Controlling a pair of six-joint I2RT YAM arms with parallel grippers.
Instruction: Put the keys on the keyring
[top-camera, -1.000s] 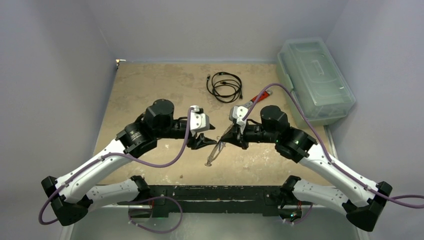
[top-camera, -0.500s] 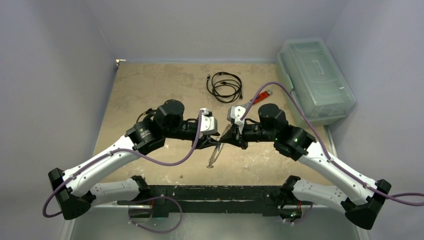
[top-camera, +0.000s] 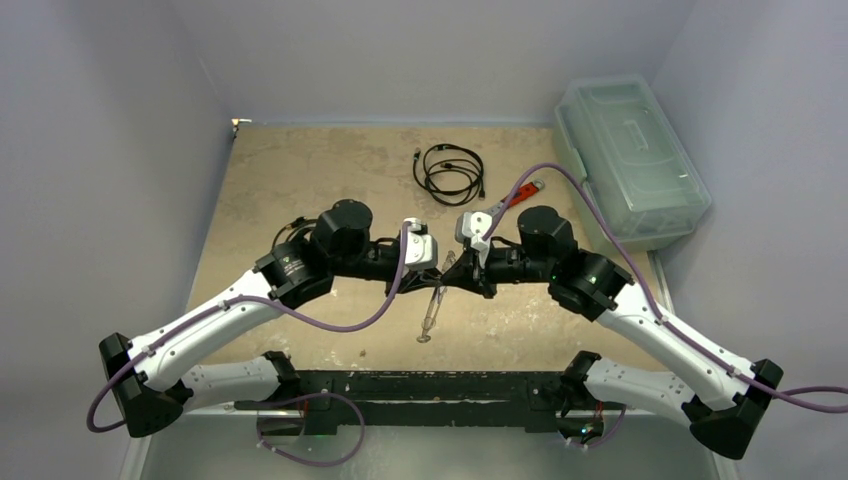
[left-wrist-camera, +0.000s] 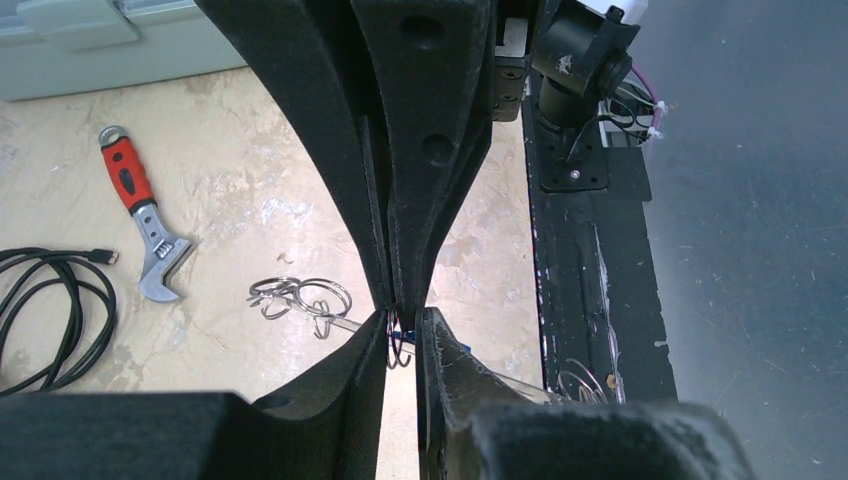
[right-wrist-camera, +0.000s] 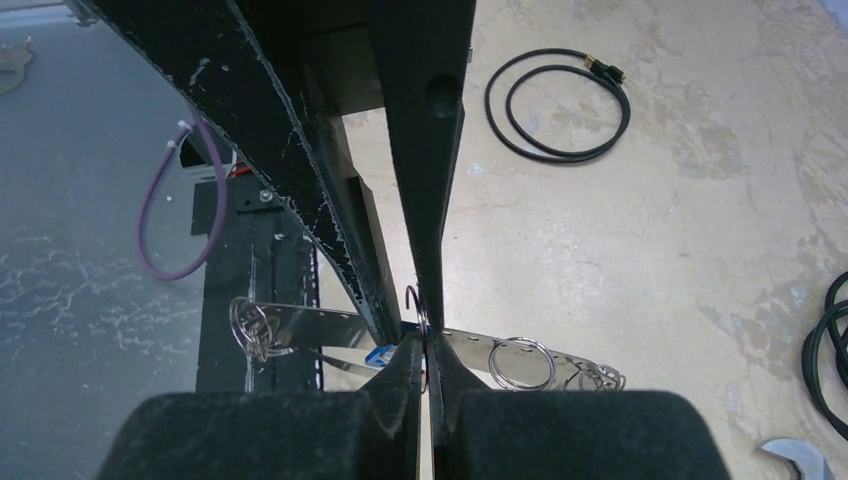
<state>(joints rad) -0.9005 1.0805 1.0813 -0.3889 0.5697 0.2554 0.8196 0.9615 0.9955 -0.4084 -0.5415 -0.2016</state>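
Observation:
The small wire ring is upright across the right gripper's fingers, so the left gripper should hold the ring while the right gripper backs off and takes its free edge (left-wrist-camera: 398, 361).
My right gripper (right-wrist-camera: 424, 345) is shut on a small wire ring (right-wrist-camera: 415, 305), held edge-on; I take it for the keyring. A flat silvery strip (right-wrist-camera: 310, 322) with holes and several wire rings (right-wrist-camera: 522, 362) hangs below it, and shows in the top view (top-camera: 431, 308). A blue key head (right-wrist-camera: 383, 356) sits beside my fingertips. My left gripper (left-wrist-camera: 402, 325) meets the right one tip to tip. Its jaws stand a narrow gap apart around the same ring (left-wrist-camera: 398, 348). Both grippers (top-camera: 440, 273) are above the table. I cannot pick out the plain silver key.
A red-handled wrench (top-camera: 517, 194) and a coiled black cable (top-camera: 450, 172) lie behind the grippers. A clear lidded box (top-camera: 630, 160) stands at the back right. The black base rail (top-camera: 430, 385) runs along the near table edge.
My left gripper has moved right and closed in on the right gripper's tip. The hanging strip has shifted slightly and now hangs straighter. The right arm has barely moved.

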